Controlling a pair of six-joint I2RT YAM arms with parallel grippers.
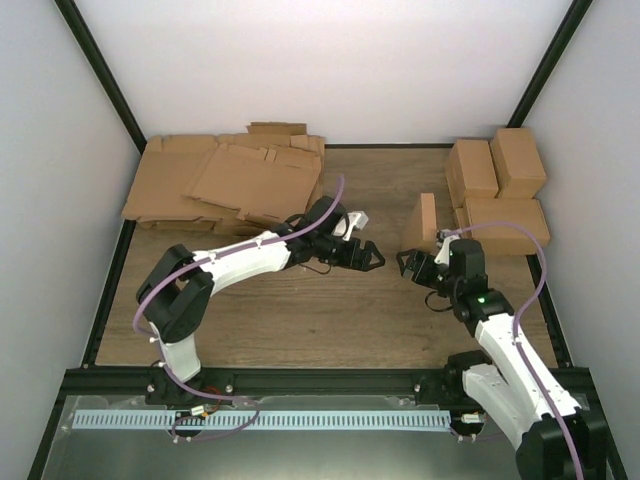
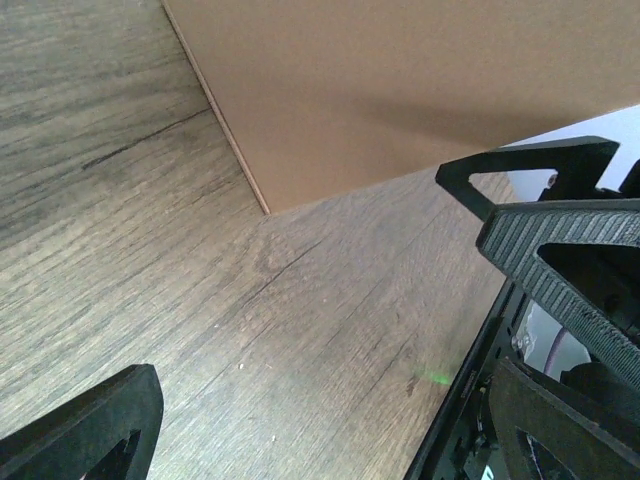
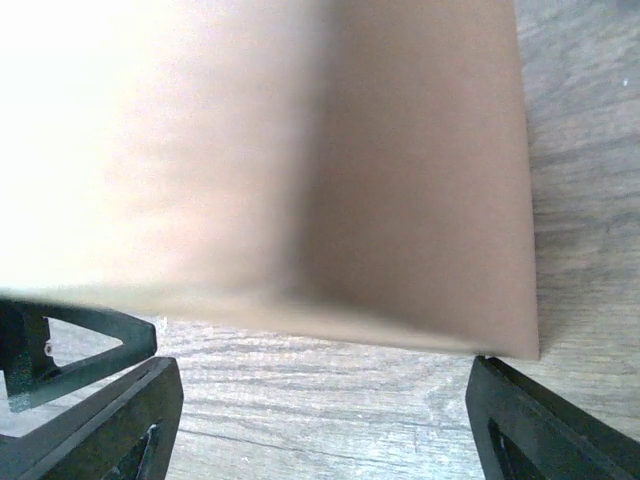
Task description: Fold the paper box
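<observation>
I will move my right gripper to the paper box's near narrow side (image 1: 422, 249) and close it there, with its fingers across the thickness of the box.
The paper box (image 1: 424, 219) is a small brown cardboard box standing upright on the wooden table, right of the middle. My right gripper (image 1: 408, 265) is open just in front of it. In the right wrist view the box (image 3: 400, 170) fills the top of the frame, ahead of the spread gripper (image 3: 325, 425), and is not gripped. My left gripper (image 1: 368, 257) is open and empty, a little to the left of the box. In the left wrist view a brown face of the box (image 2: 400, 90) shows beyond the open gripper (image 2: 330, 445).
Wide flat cardboard sheets (image 1: 225, 180) are stacked at the back left. Several folded brown boxes (image 1: 497, 185) stand at the back right, close behind the paper box. A black frame (image 1: 330, 380) runs along the table's near edge.
</observation>
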